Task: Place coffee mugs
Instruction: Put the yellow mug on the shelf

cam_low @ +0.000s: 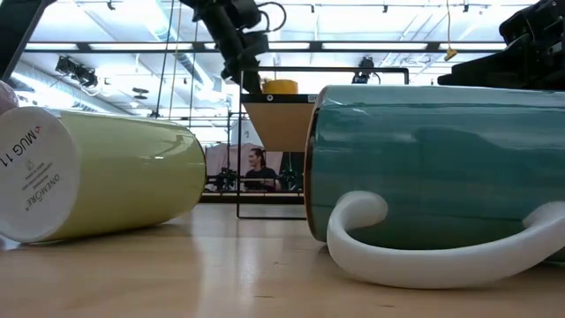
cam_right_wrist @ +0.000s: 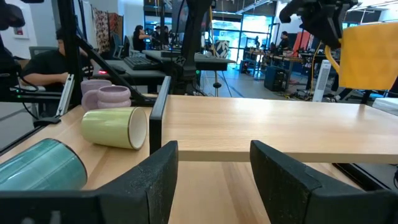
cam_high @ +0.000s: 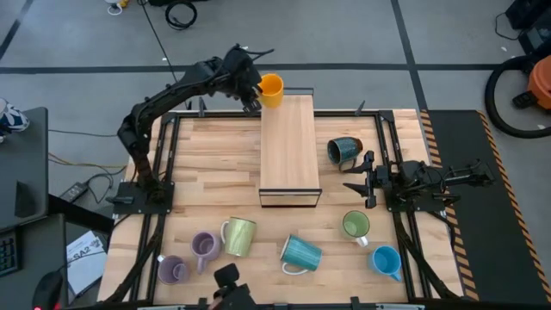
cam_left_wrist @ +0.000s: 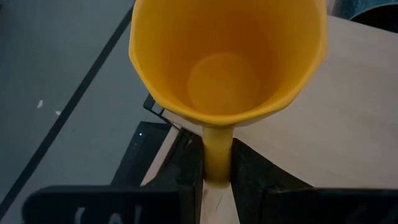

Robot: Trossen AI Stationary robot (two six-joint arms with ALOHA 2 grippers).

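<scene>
I should release the orange mug from my left gripper on the wooden shelf's far corner point(cam_high: 274, 103) point(cam_left_wrist: 225, 87), away from the dark teal mug.
An orange mug point(cam_left_wrist: 227, 56) hangs over the far left corner of a raised wooden shelf point(cam_high: 289, 142), with my left gripper point(cam_left_wrist: 216, 180) shut on its handle. In the high view the mug point(cam_high: 270, 89) is at the shelf's far end, my left gripper point(cam_high: 252, 99) just left of it. My right gripper point(cam_high: 366, 178) waits open at the table's right, level, nothing between its fingers point(cam_right_wrist: 280, 180). A dark teal mug point(cam_high: 344, 151) lies on its side right of the shelf. My left gripper pinches the orange mug's handle point(cam_left_wrist: 216, 149) between its two fingers, one on each flat side. The fingers come from the table's far left, slanting down. The mug point(cam_right_wrist: 367, 55) is about upright, mouth up, a little above the shelf top.
Near the front edge are two lilac mugs point(cam_high: 204, 247), point(cam_high: 171, 270), a pale yellow-green one point(cam_high: 238, 236) on its side, a ribbed teal one point(cam_high: 301, 253) on its side, a green one point(cam_high: 355, 226) and a bright blue one point(cam_high: 386, 261). People sit beyond the table.
</scene>
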